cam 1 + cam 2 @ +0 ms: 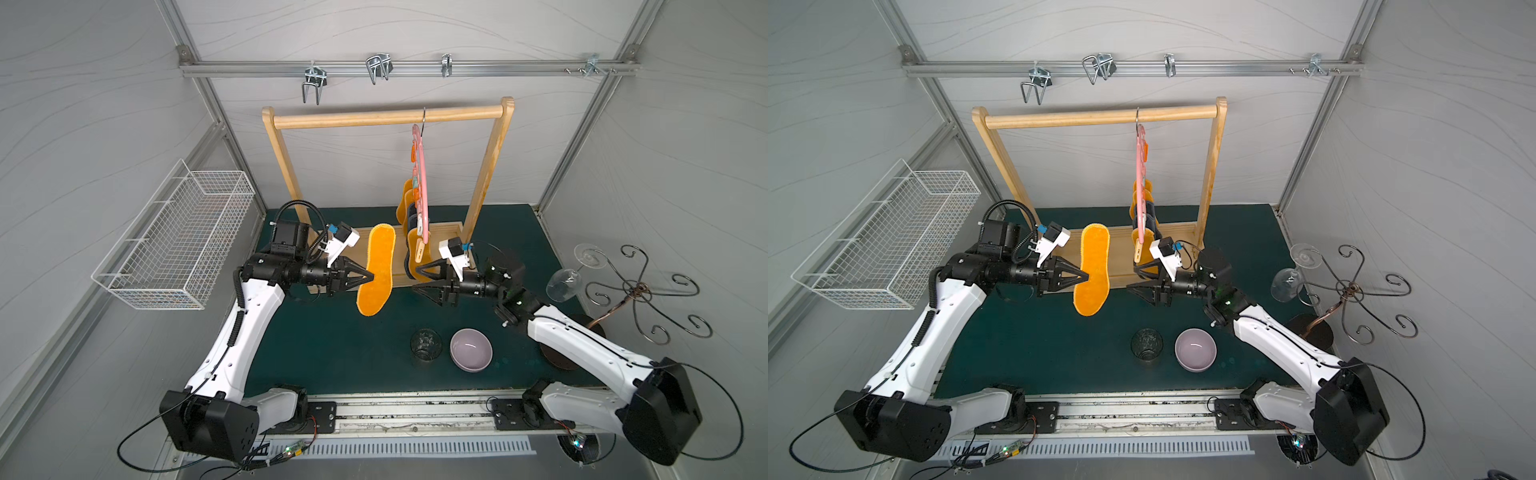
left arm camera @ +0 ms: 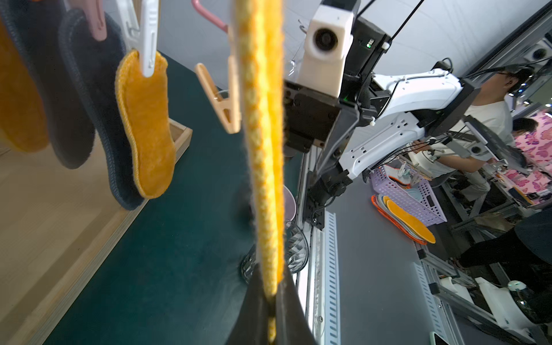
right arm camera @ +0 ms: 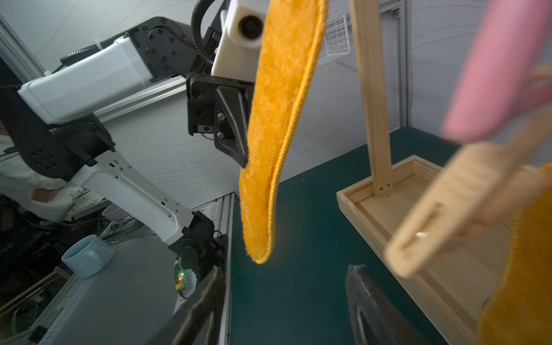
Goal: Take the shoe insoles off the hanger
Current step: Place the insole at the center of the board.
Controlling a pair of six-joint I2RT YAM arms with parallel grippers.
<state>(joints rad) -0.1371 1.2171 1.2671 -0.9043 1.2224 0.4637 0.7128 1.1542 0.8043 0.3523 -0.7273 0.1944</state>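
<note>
Next, my right gripper grabs the free long edge (image 1: 390,280) (image 3: 278,175) of the mustard-orange shoe insole, across from my left gripper's fingers, to take it over.
My left gripper (image 1: 371,276) (image 1: 1087,276) is shut on the edge of a mustard-orange shoe insole (image 1: 376,270) (image 2: 265,119) (image 3: 277,119). That insole hangs upright in the air, left of the hanger and apart from it. The pink hanger (image 1: 420,166) (image 1: 1140,166) hangs from the wooden rail with several orange (image 2: 146,125) and dark grey insoles (image 2: 89,98) pegged to it. One beige peg (image 2: 224,98) is empty. My right gripper (image 1: 416,280) (image 3: 286,268) stands open beside the hanger's lowest insoles, with nothing between its fingers.
The wooden rail rack (image 1: 386,116) stands on its tray base at the back. A white wire basket (image 1: 178,237) hangs on the left wall. A dark glass cup (image 1: 426,344) and a purple bowl (image 1: 471,349) sit in front. At the right, a wine glass (image 1: 563,284) hangs on a curly metal stand (image 1: 640,291).
</note>
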